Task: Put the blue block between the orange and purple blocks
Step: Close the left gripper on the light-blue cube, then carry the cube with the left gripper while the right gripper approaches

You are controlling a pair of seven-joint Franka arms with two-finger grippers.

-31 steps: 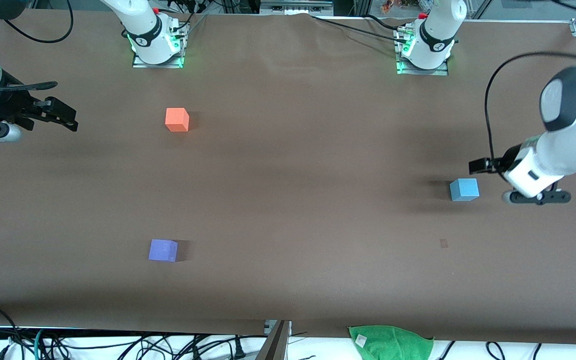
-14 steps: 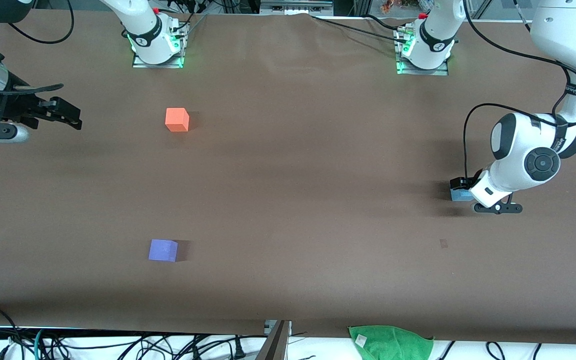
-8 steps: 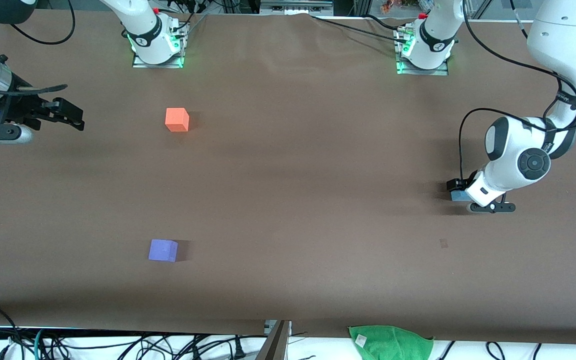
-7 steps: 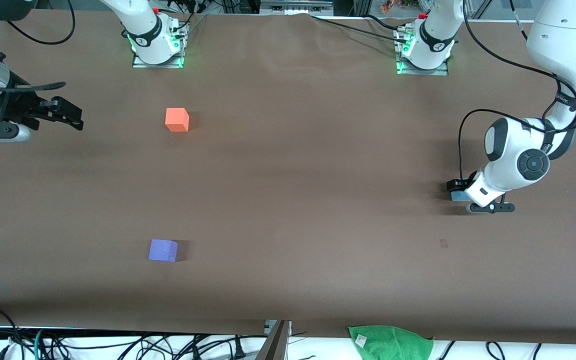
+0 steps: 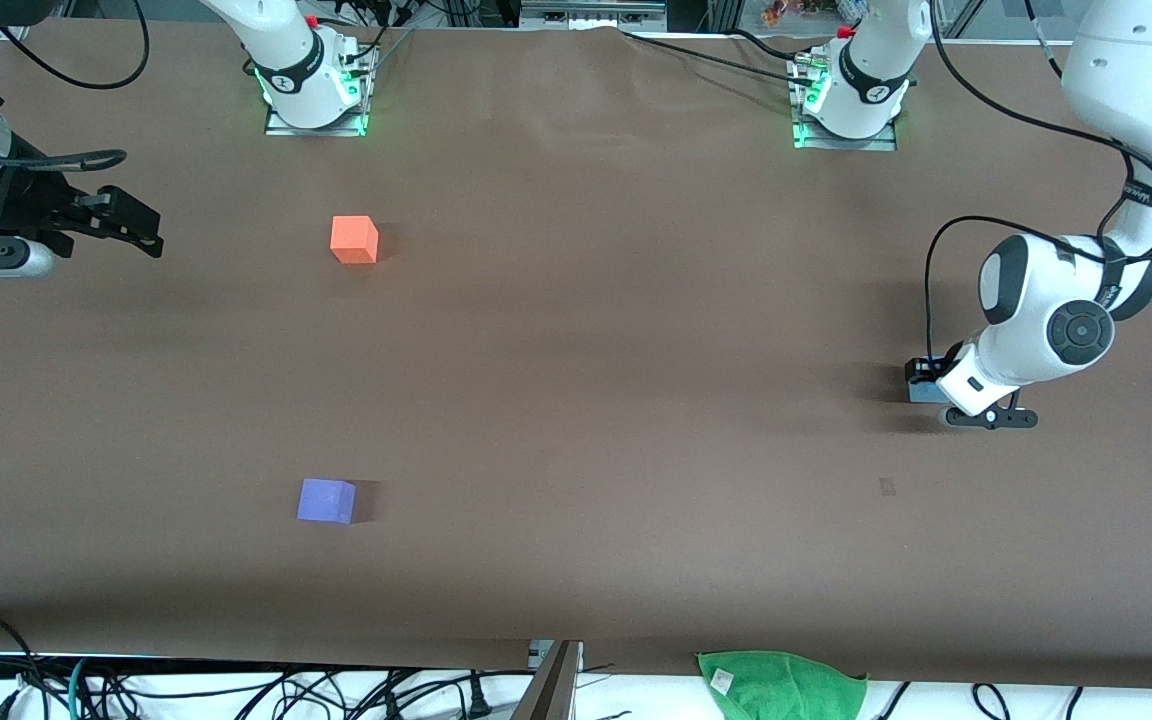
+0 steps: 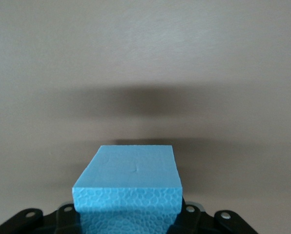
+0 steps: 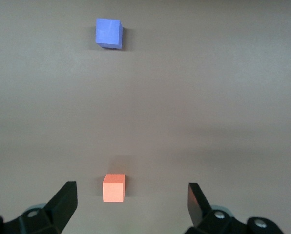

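Next, my left gripper lets go of the blue block on the bare middle of the brown table (image 5: 603, 322), well short of the orange block.
The blue block (image 5: 924, 393) is at the left arm's end of the table, mostly hidden under my left gripper (image 5: 922, 380). In the left wrist view the blue block (image 6: 131, 178) fills the space between the jaws, and the gripper is shut on it, low over the table. The orange block (image 5: 354, 240) and the purple block (image 5: 326, 501) sit toward the right arm's end, the purple one nearer the front camera. My right gripper (image 5: 146, 228) waits open and empty at the right arm's end. The right wrist view shows the orange block (image 7: 114, 187) and the purple block (image 7: 109, 33).
A green cloth (image 5: 781, 685) lies off the table's front edge. The arm bases (image 5: 316, 95) (image 5: 846, 105) stand along the back edge. The brown table (image 5: 576, 350) stretches wide between the orange and purple blocks and the blue one.
My left gripper came down onto the blue block and closed around it. It has since shifted slightly toward the left arm's end, with the block. The right gripper barely moved.
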